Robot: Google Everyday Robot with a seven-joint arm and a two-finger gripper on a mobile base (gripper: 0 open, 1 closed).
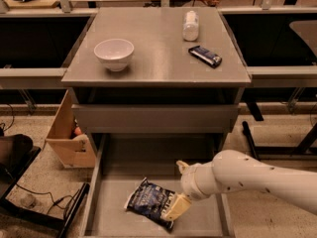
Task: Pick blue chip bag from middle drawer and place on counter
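Observation:
I will move my gripper down to the arm-side end [170, 199] of the blue chip bag before closing it, since that end is still below the gripper's open fingers.
The blue chip bag [148, 201] lies flat on the bottom of the open middle drawer [114, 187], near its front. My gripper [174, 208] comes in from the right on a white arm and sits right at the bag's right edge, its pale fingers [177, 206] over the bag. The counter [158, 48] is the grey top of the cabinet above the drawer.
On the counter stand a white bowl [114, 53], a white bottle [190, 25] at the back, and a small dark blue wrapped bar [205, 56]. A closed drawer front [156, 118] sits above the open one. A cardboard box [69, 133] stands left of the cabinet.

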